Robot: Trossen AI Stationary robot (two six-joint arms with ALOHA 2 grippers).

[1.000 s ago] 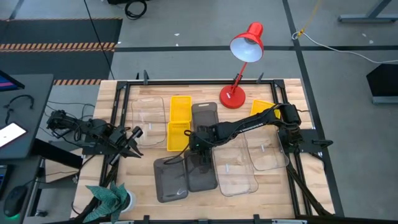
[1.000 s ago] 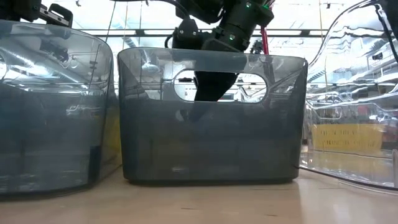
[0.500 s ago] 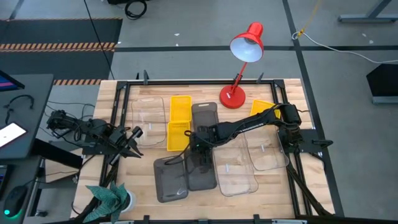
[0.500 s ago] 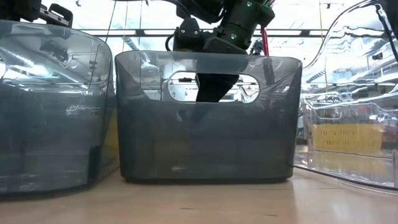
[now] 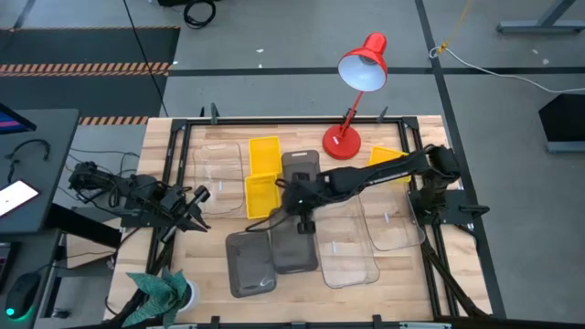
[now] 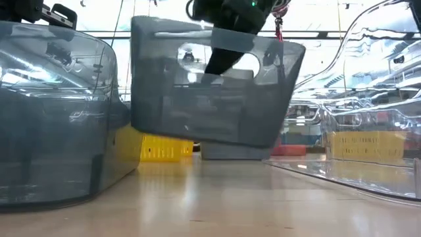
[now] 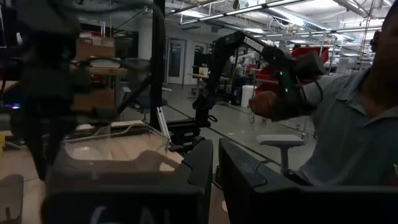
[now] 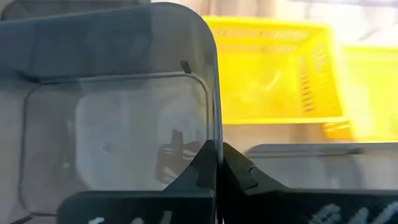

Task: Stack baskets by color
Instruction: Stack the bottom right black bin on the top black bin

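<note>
My right gripper needs to set the dark-grey basket down inside the grey basket (image 5: 306, 185) (image 8: 348, 183) by the foot of the lamp.
A dark-grey basket (image 5: 294, 249) hangs over the middle of the table, and in the low view (image 6: 210, 105) it is off the wood and tilted. My right gripper (image 5: 301, 212) is shut on its far end. Another grey basket (image 5: 249, 262) rests on its base at the near left, and a third (image 5: 300, 169) sits by the lamp's foot. Two yellow baskets (image 5: 263, 178) lie end to end left of centre. My left gripper (image 5: 196, 203) waits at the table's left edge, fingers together, touching nothing. My right gripper pinches the grey basket's far short wall (image 8: 214, 124) at its rim, one finger inside the basket and one outside. The fingers (image 8: 239, 177) slant down from the table's right. The basket hangs below them, clear of the table and tilted.
Clear baskets stand at the far left (image 5: 219, 174), near centre (image 5: 345, 249) and right (image 5: 388, 224). A third yellow basket (image 5: 388, 157) lies under my right arm. A red desk lamp (image 5: 352, 91) stands at the far middle. A green bundle (image 5: 160, 288) sits at the near left corner.
My right gripper has gone up and a little toward the table's far edge, taking the grey basket with it. The basket, which stood flat on the table, is now lifted clear and tipped to one side.
</note>
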